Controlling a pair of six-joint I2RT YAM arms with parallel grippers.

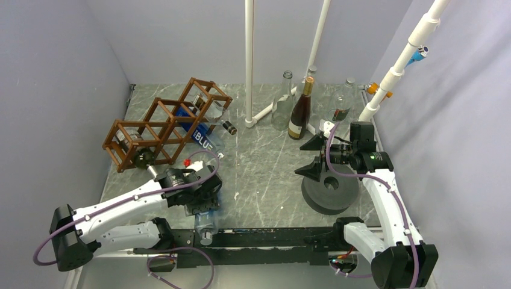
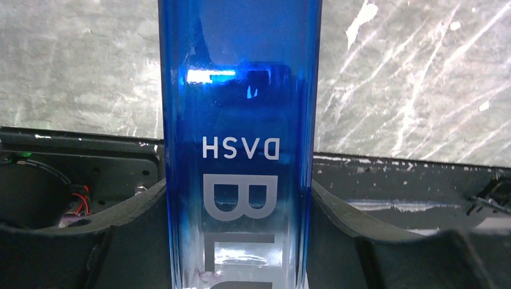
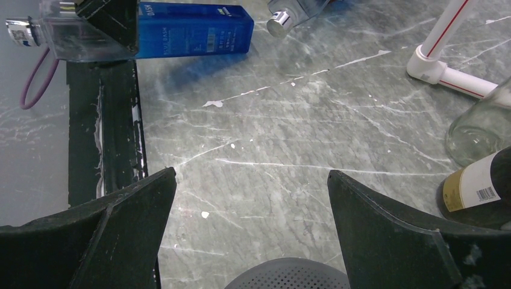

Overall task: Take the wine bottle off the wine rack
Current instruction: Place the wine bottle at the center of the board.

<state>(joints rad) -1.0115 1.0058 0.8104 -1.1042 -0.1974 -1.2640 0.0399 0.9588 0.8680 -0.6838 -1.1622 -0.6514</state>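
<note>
My left gripper needs to release the blue wine bottle once my right gripper has hold of it, over the table (image 1: 264, 195) next to the grey round object.
The wine bottle (image 1: 203, 144) is a tall square blue one with "BLUE DASH" printed on it. It lies lengthwise toward the near edge, with its base end just in front of the brown wooden wine rack (image 1: 158, 123). My left gripper (image 1: 203, 195) is shut on its body. In the left wrist view the blue bottle (image 2: 238, 90) fills the gap, and both black fingers (image 2: 123, 226) press its sides. Its clear neck and cap (image 3: 21, 33) point at the arm bases. My right gripper (image 1: 316, 159) hangs wide open and holds nothing (image 3: 251, 174).
Other bottles (image 1: 214, 114) stay in the rack's cells. A dark wine bottle (image 1: 300, 111) and clear bottles (image 1: 282, 102) stand at the back near white pipes (image 1: 249, 60). A grey perforated round object (image 1: 330, 189) sits under my right gripper. A black rail (image 1: 271, 238) runs along the near edge.
</note>
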